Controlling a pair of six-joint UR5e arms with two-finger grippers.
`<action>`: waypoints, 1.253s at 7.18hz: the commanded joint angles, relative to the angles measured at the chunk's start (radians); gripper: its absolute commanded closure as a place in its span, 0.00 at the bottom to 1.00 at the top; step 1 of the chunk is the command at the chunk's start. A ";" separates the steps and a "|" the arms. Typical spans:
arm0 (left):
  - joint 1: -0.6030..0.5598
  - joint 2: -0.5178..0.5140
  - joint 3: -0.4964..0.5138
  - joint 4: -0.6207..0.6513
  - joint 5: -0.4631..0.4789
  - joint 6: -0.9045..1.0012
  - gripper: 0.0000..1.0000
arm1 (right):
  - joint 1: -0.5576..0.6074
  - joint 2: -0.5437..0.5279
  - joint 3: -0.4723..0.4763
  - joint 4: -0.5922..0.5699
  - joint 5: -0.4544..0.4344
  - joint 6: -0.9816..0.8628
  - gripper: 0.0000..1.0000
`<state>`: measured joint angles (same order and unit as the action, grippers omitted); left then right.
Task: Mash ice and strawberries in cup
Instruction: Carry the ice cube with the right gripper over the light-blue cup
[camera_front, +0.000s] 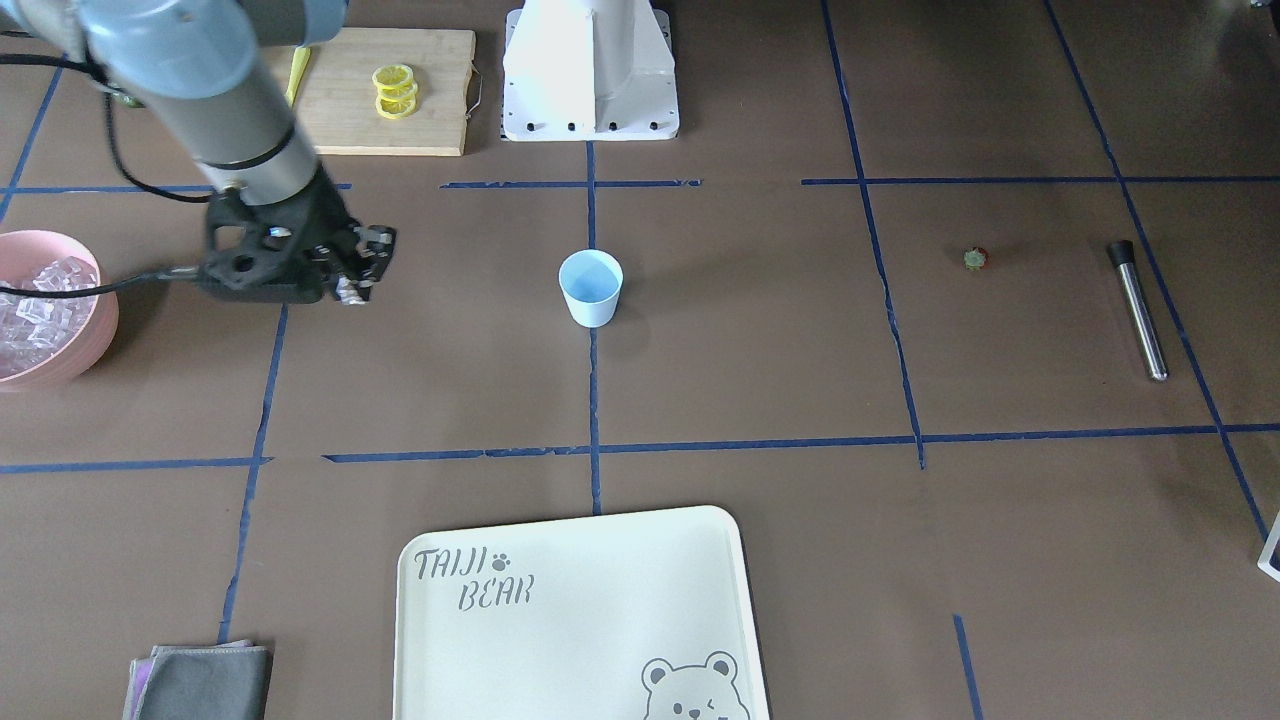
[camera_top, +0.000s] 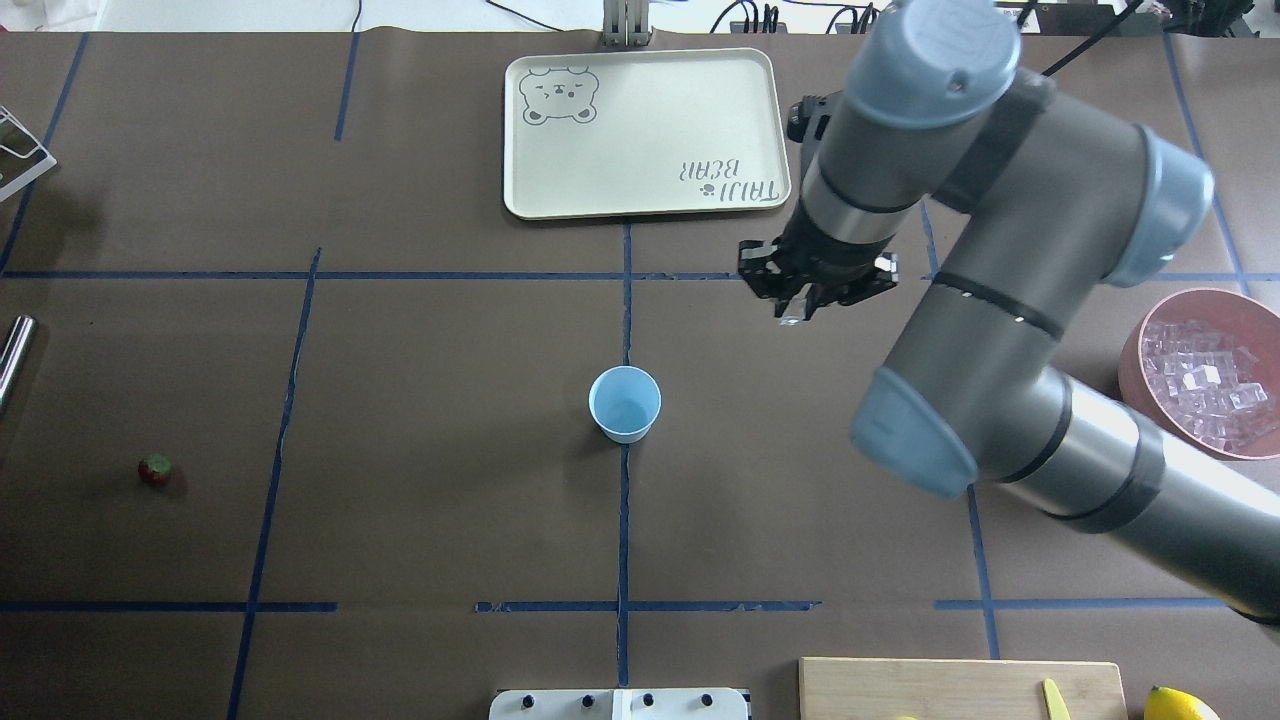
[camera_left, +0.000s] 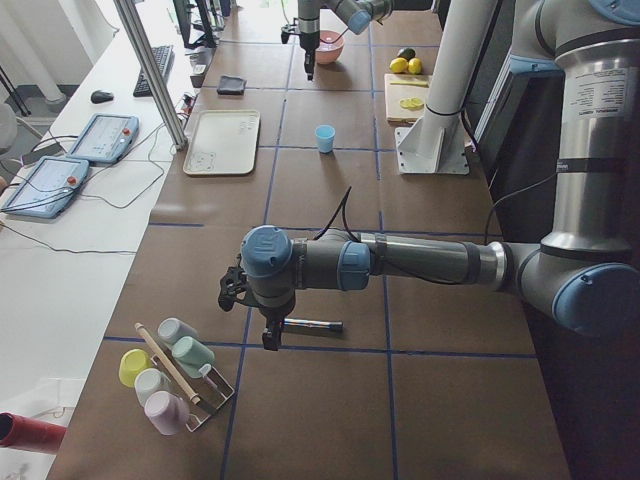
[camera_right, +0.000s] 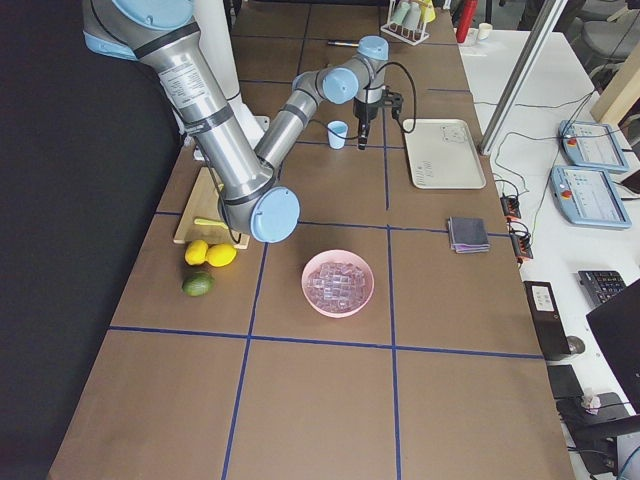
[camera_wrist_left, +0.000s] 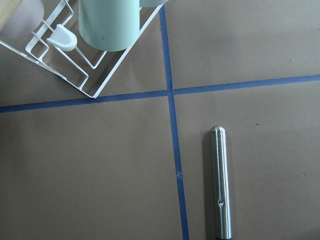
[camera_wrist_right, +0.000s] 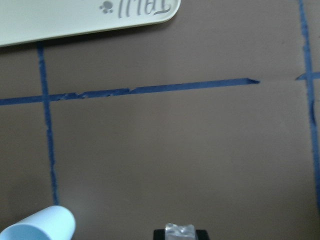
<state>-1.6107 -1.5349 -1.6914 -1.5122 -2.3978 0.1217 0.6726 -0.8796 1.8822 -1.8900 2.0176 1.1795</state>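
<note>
Next, my right gripper releases the clear ice cube inside the empty pale blue cup (camera_front: 595, 280) (camera_wrist_right: 25, 233) at the centre of the table.
The pale blue cup (camera_top: 624, 403) stands upright and empty at the table's centre. My right gripper (camera_top: 800, 310) hangs above the table beside it, toward the tray, shut on a clear ice cube (camera_wrist_right: 180, 229). In the right wrist view the cup (camera_wrist_right: 37, 225) sits at the lower left. More ice (camera_top: 1205, 375) fills the pink bowl (camera_top: 1135, 340) on my right. One tiny red strawberry (camera_top: 154, 469) lies far to my left. My left gripper (camera_left: 270, 342) shows only in the exterior left view, over a steel rod (camera_wrist_left: 220, 185); I cannot tell whether it is open or shut.
A cream bear tray (camera_top: 640, 130) lies beyond the cup. A wooden board (camera_front: 385, 90) with lemon slices (camera_front: 395, 90) sits by the robot base. A grey cloth (camera_front: 200, 680) lies near the far edge. A white rack of cups (camera_left: 175, 375) stands at my far left.
</note>
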 joint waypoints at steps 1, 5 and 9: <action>0.000 -0.001 -0.007 0.001 0.000 -0.002 0.00 | -0.135 0.134 -0.124 0.052 -0.082 0.155 1.00; 0.000 0.001 -0.007 0.001 0.000 -0.002 0.00 | -0.185 0.186 -0.262 0.135 -0.126 0.183 1.00; 0.000 0.001 -0.007 0.003 0.000 -0.002 0.00 | -0.189 0.185 -0.282 0.151 -0.140 0.181 0.93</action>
<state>-1.6107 -1.5348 -1.6971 -1.5106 -2.3976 0.1196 0.4854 -0.6954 1.6023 -1.7415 1.8786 1.3607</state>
